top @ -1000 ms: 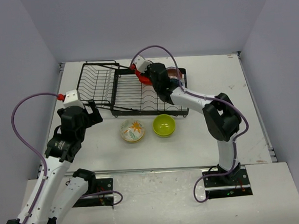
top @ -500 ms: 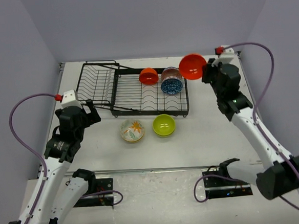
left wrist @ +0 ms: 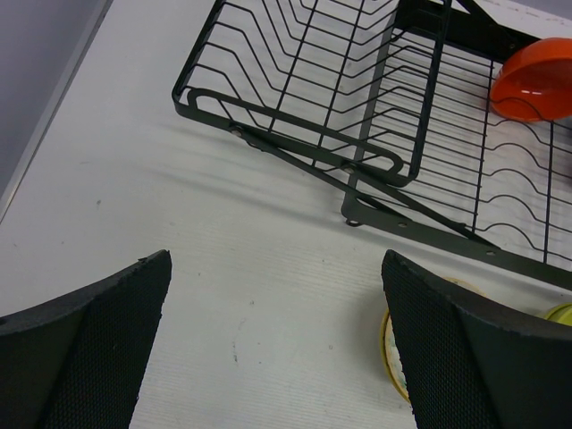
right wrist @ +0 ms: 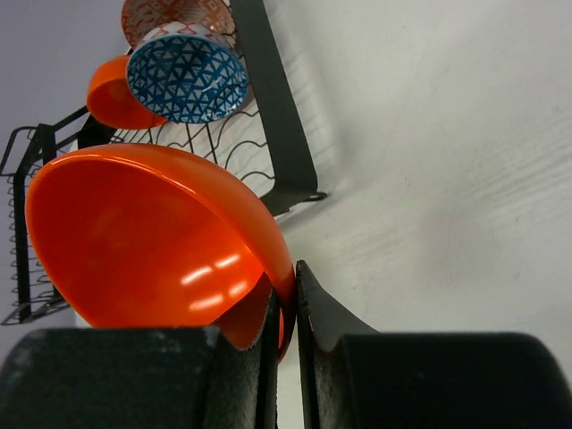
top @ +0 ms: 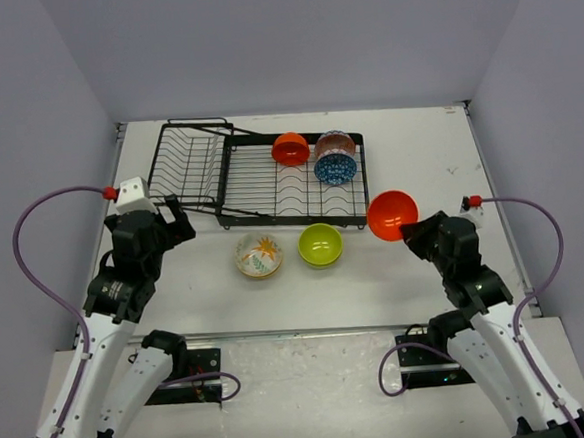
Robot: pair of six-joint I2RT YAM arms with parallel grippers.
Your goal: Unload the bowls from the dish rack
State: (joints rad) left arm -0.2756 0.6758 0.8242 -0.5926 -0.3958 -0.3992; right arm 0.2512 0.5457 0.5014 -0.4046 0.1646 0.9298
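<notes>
My right gripper has a spot to reach on the white table (top: 380, 253) close beside the lime green bowl. It will let go of the first orange-red bowl there.
The black wire dish rack (top: 260, 186) stands at the back of the table. It holds an orange-red bowl (top: 289, 149), a blue speckled bowl (top: 334, 166) and a pinkish-brown bowl (top: 336, 139) behind that. A cream floral bowl (top: 258, 254) and a lime green bowl (top: 320, 244) sit on the table in front of the rack. My right gripper (right wrist: 295, 299) is shut on the rim of a second orange-red bowl (right wrist: 152, 237), held tilted above the table right of the green bowl (top: 392, 214). My left gripper (left wrist: 277, 331) is open and empty, over the table near the rack's left front corner (left wrist: 357, 170).
Grey walls enclose the table on the left, back and right. The table's right edge (top: 497, 205) lies just beyond the right arm. The floral bowl's rim (left wrist: 391, 353) shows beside my left gripper's right finger (left wrist: 465, 357).
My right arm has lifted the orange-red bowl from the rack, swung it out past the rack's right end, then brought it down and nearer, right of the green bowl. The left arm has barely moved.
</notes>
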